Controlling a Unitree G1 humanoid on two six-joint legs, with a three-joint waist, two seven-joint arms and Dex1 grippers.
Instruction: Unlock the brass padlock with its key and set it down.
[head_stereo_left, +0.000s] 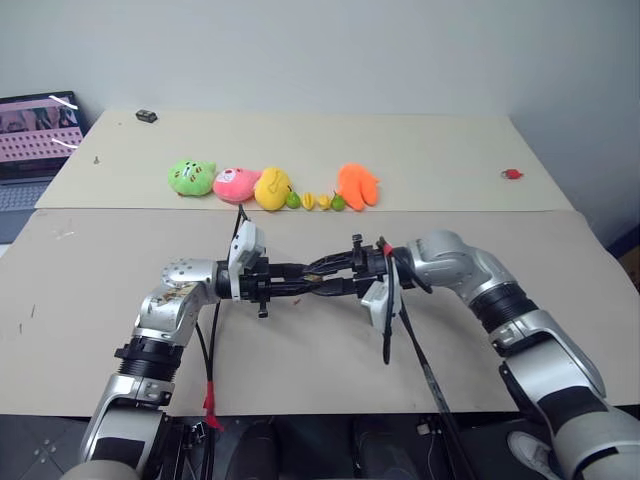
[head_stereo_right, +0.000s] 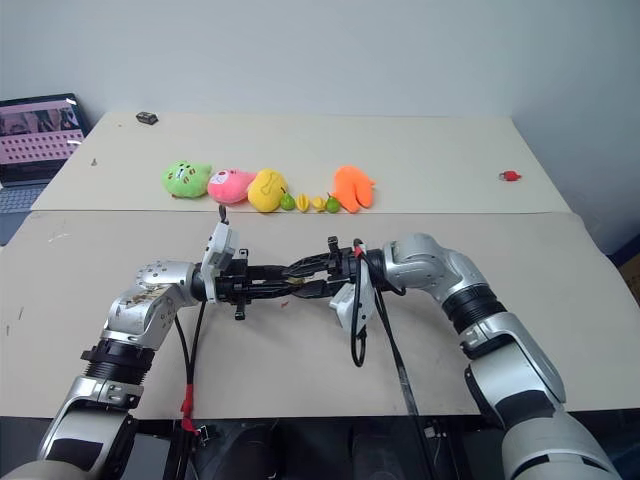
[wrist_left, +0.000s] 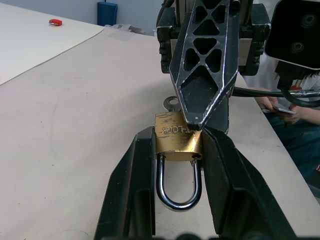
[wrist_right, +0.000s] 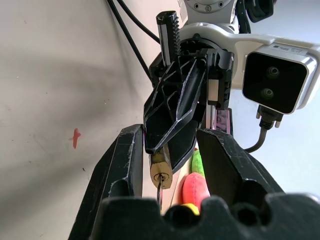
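The left gripper has the padlock's shackle between its own fingers, so next the right gripper takes the padlock's body (wrist_left: 173, 136) before the left gripper opens to reach the padlock's shackle.
The brass padlock (wrist_left: 177, 137) hangs above the tan table (head_stereo_left: 300, 350), clamped between the fingers of my left gripper (wrist_left: 178, 134), which is shut on its body with the silvery shackle facing the wrist. The key (wrist_left: 171, 103) shows as a small silver ring at the lock's far end. My right gripper (wrist_right: 171, 132) faces the left one tip to tip, and its fingers stand apart on either side of the left fingertips and the lock. Neither right finger (wrist_left: 202, 75) touches the lock yet. In the head views both grippers meet near the table's middle (head_stereo_left: 325, 280).
Several plush toys (head_stereo_left: 235, 183) and small toy fruits (head_stereo_left: 322, 201) line the far board. A small red object (head_stereo_left: 512, 174) lies far right, a black item (head_stereo_left: 147, 116) far left, a laptop (head_stereo_left: 35, 135) beyond the left edge. A person's hands (wrist_left: 287, 107) show in the left wrist view.
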